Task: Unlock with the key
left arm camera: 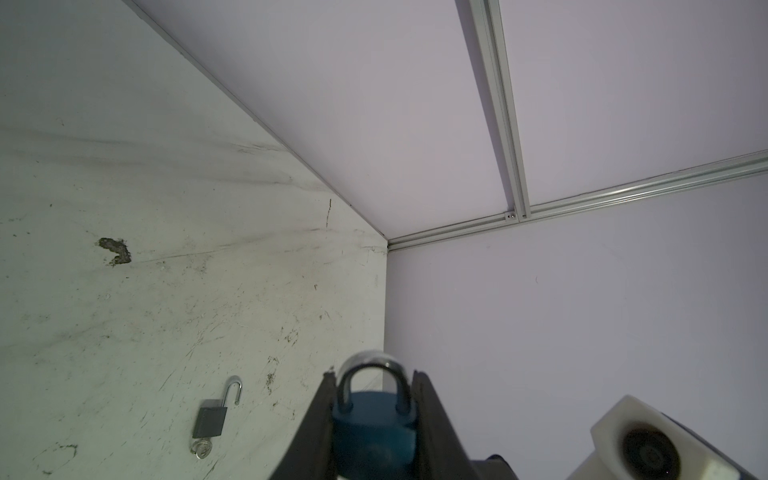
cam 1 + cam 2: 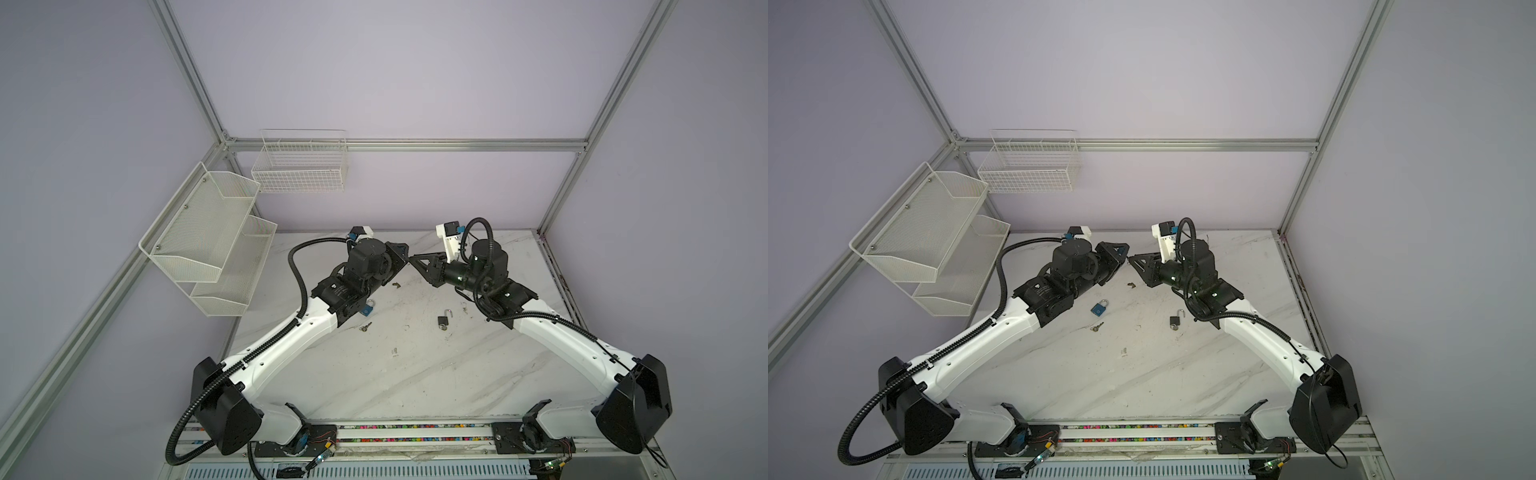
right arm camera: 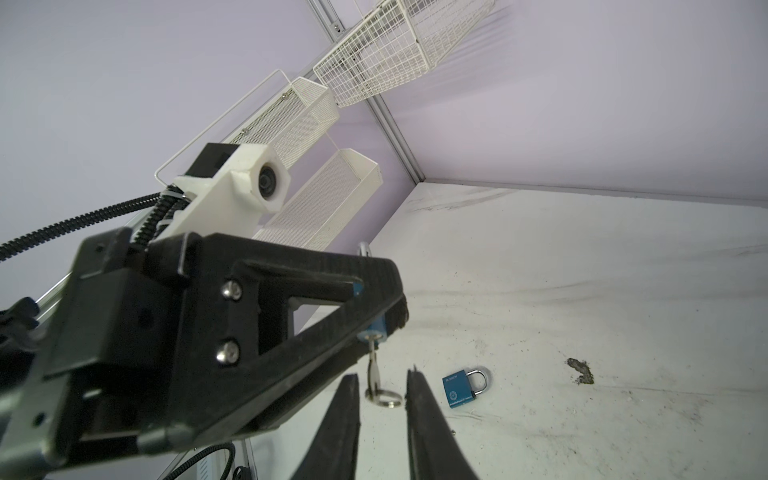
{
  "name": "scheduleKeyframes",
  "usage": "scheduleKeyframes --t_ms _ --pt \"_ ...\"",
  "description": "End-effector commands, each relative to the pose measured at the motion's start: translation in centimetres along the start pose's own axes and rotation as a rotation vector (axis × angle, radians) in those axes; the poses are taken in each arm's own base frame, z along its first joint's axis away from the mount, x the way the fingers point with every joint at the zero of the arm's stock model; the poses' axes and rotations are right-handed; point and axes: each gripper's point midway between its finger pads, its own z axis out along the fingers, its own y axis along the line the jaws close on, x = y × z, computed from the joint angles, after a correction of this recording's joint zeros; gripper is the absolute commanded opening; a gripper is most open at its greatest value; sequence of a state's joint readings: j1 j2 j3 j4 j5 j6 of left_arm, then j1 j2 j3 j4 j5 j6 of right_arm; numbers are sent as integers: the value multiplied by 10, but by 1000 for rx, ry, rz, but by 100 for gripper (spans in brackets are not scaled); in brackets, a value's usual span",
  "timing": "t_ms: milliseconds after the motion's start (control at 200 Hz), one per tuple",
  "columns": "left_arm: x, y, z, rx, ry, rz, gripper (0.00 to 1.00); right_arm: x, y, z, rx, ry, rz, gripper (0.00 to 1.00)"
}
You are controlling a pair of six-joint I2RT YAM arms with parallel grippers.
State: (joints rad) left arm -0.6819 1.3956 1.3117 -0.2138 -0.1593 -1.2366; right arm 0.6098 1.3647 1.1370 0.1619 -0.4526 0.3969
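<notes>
My right gripper's fingers are short of the key in the blue padlock. It should open, move closer and close on the key's head (image 3: 373, 382).
My left gripper (image 1: 374, 376) is shut on a blue padlock (image 1: 374, 424) whose steel shackle pokes out past the fingertips. In the right wrist view the padlock's underside (image 3: 377, 328) shows below the left gripper's fingers, and a key (image 3: 372, 372) with a ring (image 3: 384, 400) hangs from it. My right gripper (image 3: 382, 376) is part open around that key and ring, one finger on each side. In both top views the two grippers (image 2: 405, 253) (image 2: 414, 260) meet tip to tip above the back middle of the table.
A second blue padlock (image 2: 1099, 308) lies on the marble table (image 2: 415, 374), with a loose key (image 2: 1096, 327) near it. A black padlock (image 2: 444, 319) lies with its shackle open. A mesh shelf (image 2: 208, 245) and a wire basket (image 2: 299, 166) hang at the back left.
</notes>
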Motion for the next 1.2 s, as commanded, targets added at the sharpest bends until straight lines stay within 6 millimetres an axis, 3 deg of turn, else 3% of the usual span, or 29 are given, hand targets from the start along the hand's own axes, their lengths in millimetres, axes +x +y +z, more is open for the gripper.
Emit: scheduleKeyframes --t_ms 0,340,755,795,860,995,1045,1195 --pt "-6 -18 -7 61 -17 17 5 -10 7 8 -21 -16 -6 24" --pt "-8 -20 -8 61 -26 23 6 5 -6 16 11 24 11 20" --pt "-9 -18 -9 53 -35 22 6 6 -3 9 26 37 12 0" --pt "-9 -17 -10 51 -38 21 6 6 -2 8 19 35 15 4" --pt "-9 -16 -10 47 -40 20 6 4 1 6 15 30 17 19" --pt "-9 -15 -9 43 -41 20 6 6 -2 4 29 37 30 28" --pt "-9 -15 -9 43 -40 21 6 -1 6 -5 20 13 23 29" --pt "-8 -14 -8 41 -38 22 6 7 4 -2 16 43 44 38"
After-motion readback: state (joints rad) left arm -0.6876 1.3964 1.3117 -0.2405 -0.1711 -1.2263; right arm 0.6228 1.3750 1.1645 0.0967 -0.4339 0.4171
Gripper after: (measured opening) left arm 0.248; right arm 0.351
